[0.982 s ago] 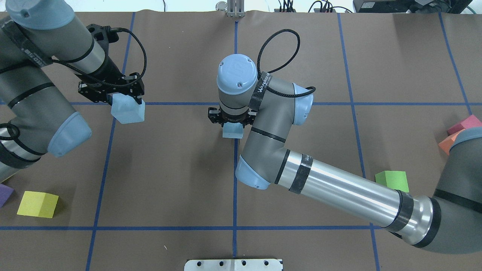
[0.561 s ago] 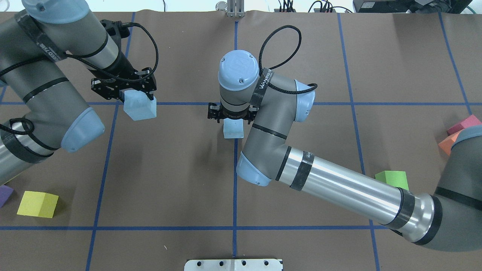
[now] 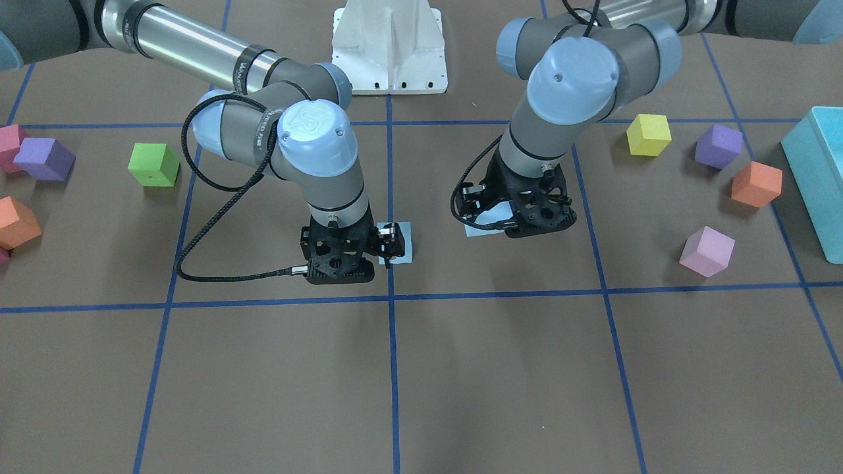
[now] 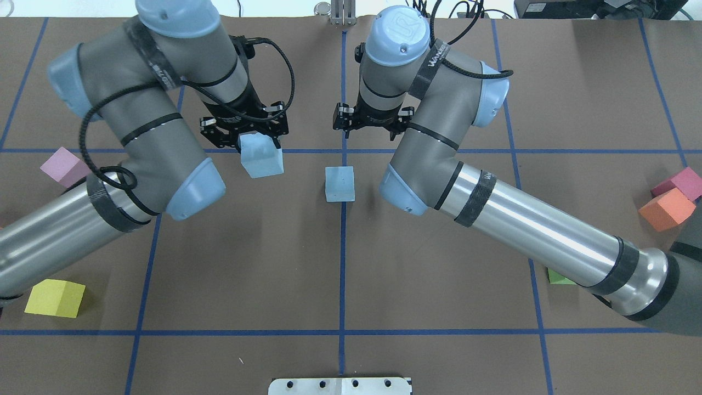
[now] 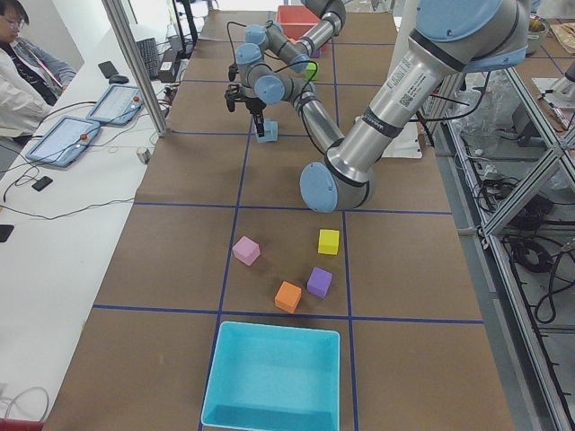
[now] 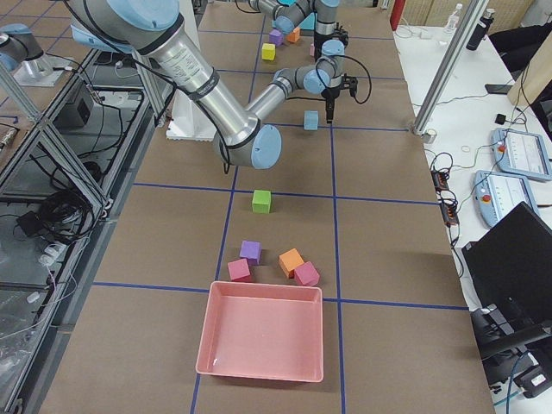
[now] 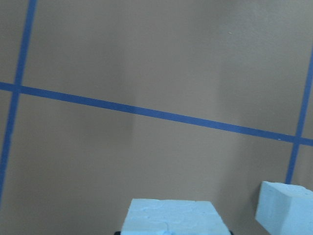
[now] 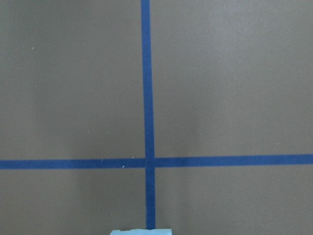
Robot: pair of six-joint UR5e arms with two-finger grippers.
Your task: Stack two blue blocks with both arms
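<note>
My left gripper is holding its blue block and will let go of it on top of the blue block (image 3: 400, 237) (image 7: 297, 214) that rests on the centre tape line.
One blue block (image 4: 339, 184) rests on the table on the centre tape line; it also shows in the front view (image 3: 402, 242) and low right in the left wrist view (image 7: 286, 205). My right gripper (image 4: 373, 122) is open and empty, raised just beyond that block; in the front view (image 3: 352, 249) it partly hides the block. My left gripper (image 4: 258, 144) is shut on the second blue block (image 4: 262, 158) and holds it in the air, tilted, to the left of the resting one. The held block also shows in the front view (image 3: 484, 222) and the left wrist view (image 7: 173, 219).
A yellow cube (image 4: 55, 298) and a pink cube (image 4: 60, 166) lie at the left. Orange (image 4: 666, 208), red-pink (image 4: 680, 182) and green (image 4: 558, 276) cubes lie at the right. A turquoise bin (image 3: 816, 171) and a red bin (image 6: 263, 332) stand at the table's ends.
My right gripper let go of its blue block, rose and moved to the far side of it. My left arm carried its block to the right, towards the centre.
</note>
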